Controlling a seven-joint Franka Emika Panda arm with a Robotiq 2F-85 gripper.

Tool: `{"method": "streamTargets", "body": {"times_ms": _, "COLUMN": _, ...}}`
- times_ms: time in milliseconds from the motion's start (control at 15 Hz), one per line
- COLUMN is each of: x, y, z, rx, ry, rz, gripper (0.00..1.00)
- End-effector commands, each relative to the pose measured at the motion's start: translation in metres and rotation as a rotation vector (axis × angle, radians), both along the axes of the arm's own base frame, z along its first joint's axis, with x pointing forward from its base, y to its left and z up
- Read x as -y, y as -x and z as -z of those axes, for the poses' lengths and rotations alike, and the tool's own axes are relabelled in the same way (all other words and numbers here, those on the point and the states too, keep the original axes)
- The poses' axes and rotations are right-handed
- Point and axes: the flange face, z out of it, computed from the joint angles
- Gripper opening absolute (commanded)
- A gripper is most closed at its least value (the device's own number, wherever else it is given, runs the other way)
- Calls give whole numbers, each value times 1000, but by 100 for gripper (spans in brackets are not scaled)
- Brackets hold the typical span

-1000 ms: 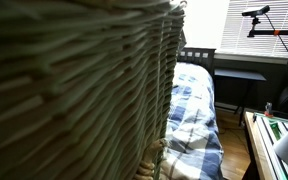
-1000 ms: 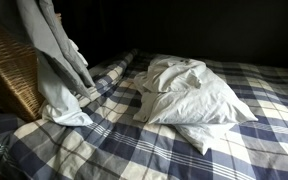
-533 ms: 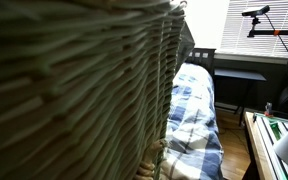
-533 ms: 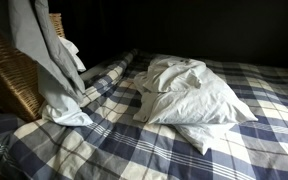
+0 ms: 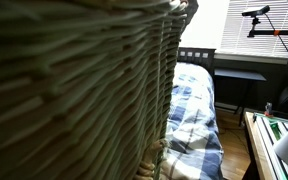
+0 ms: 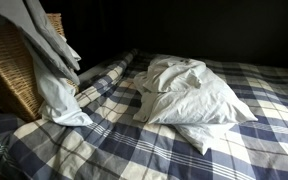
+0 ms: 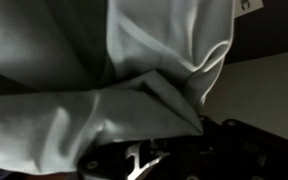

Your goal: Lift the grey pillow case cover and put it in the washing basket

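Note:
My gripper is going to let go of the grey pillow case cover draped over the washing basket's edge [image 5: 195, 60] facing the checked bed.
The grey pillow case cover [image 6: 50, 72] hangs in a long drape from the top left of an exterior view, beside the wicker washing basket [image 6: 12, 70]. Its lower end rests on the checked bed by the basket's foot. In the wrist view the cover [image 7: 104, 70] fills most of the picture and its folds run down into my gripper [image 7: 189, 135], which is shut on it. The gripper itself is out of frame in that exterior view. The basket's woven wall [image 5: 74, 90] fills the left of an exterior view, with a bit of cloth [image 5: 187, 6] at its rim.
A white pillow [image 6: 189, 98] lies crumpled in the middle of the blue checked bedding [image 6: 134, 150]. The bed [image 5: 192, 110] runs back to a dark headboard [image 5: 197, 55]. A desk [image 5: 239, 75] stands by the bright window, with a camera stand [image 5: 269, 25] at the right.
The hanging cover has swung left, closer over the basket's wall, and its folds have shifted. Its lower end stays on the bed. The pillow has not moved.

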Motion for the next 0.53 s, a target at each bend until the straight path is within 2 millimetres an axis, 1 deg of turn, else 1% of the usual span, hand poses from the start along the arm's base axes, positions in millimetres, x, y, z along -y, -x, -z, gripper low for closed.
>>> {"method": "streamTargets", "body": {"times_ms": 0, "x": -31, "y": 6, "z": -32, "rx": 118, "ry": -91, "rz": -119, "gripper": 0}}
{"method": "streamTargets", "body": {"times_ms": 133, "x": -50, "y": 12, "z": -46, "rx": 197, "ry": -114, "rz": -186, "gripper": 0}}
{"method": "streamTargets", "body": {"times_ms": 267, "x": -70, "y": 19, "z": -54, "rx": 248, "ry": -153, "rz": -258, "gripper": 0}}
{"method": "streamTargets", "body": {"times_ms": 333, "x": -81, "y": 23, "z": -55, "rx": 264, "ry": -171, "rz": -302, "gripper": 0}}
{"method": "streamTargets", "body": {"times_ms": 467, "x": -105, "y": 27, "z": -44, "rx": 259, "ry": -205, "rz": -399, "gripper": 0}}
